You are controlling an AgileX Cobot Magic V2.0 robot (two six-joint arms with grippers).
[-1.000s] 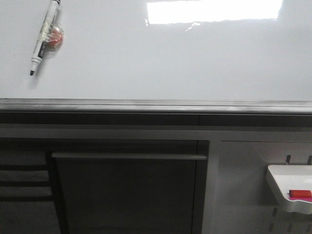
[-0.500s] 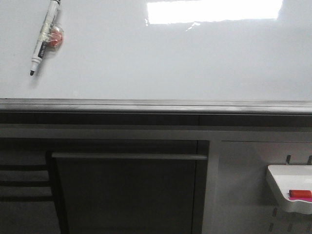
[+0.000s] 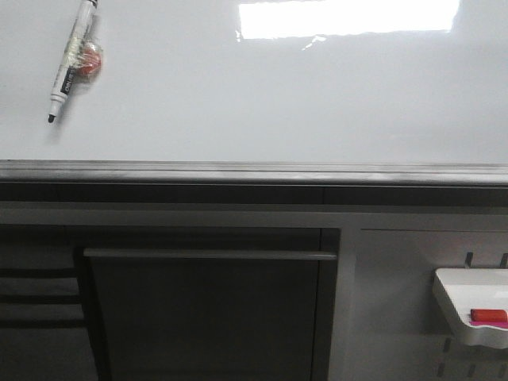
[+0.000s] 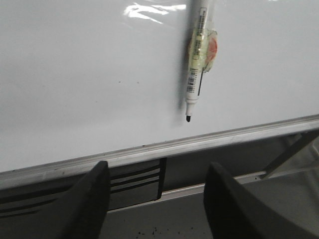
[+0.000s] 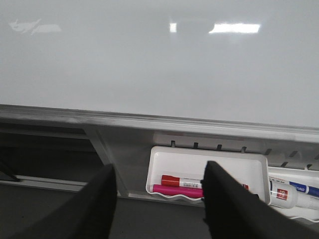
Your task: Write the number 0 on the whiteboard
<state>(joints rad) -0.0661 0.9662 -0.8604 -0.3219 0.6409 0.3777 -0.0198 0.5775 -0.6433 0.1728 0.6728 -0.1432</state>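
Observation:
The robot's left gripper should close on the lower body (image 3: 66, 80) (image 4: 193, 81) of the black-tipped marker, between its taped-on red piece and its black tip.
The whiteboard (image 3: 262, 95) fills the upper part of the front view, glossy white with a grey metal lower edge; it also shows in the left wrist view (image 4: 89, 79) and the right wrist view (image 5: 149, 69). No number 0 shows on it. A black-tipped marker (image 3: 70, 63) with a taped-on red piece sticks to the board at the upper left, tip down; it also shows in the left wrist view (image 4: 196, 64). My left gripper (image 4: 157, 172) is open and empty, below the board's edge. My right gripper (image 5: 159, 172) is open and empty. Neither gripper shows in the front view.
A small white tray (image 3: 468, 305) hangs at the lower right, below the board, and holds a red marker. In the right wrist view this tray (image 5: 209, 162) holds red and pink markers, with another marker (image 5: 286, 191) beside it. A dark cabinet panel (image 3: 206, 317) sits below the board.

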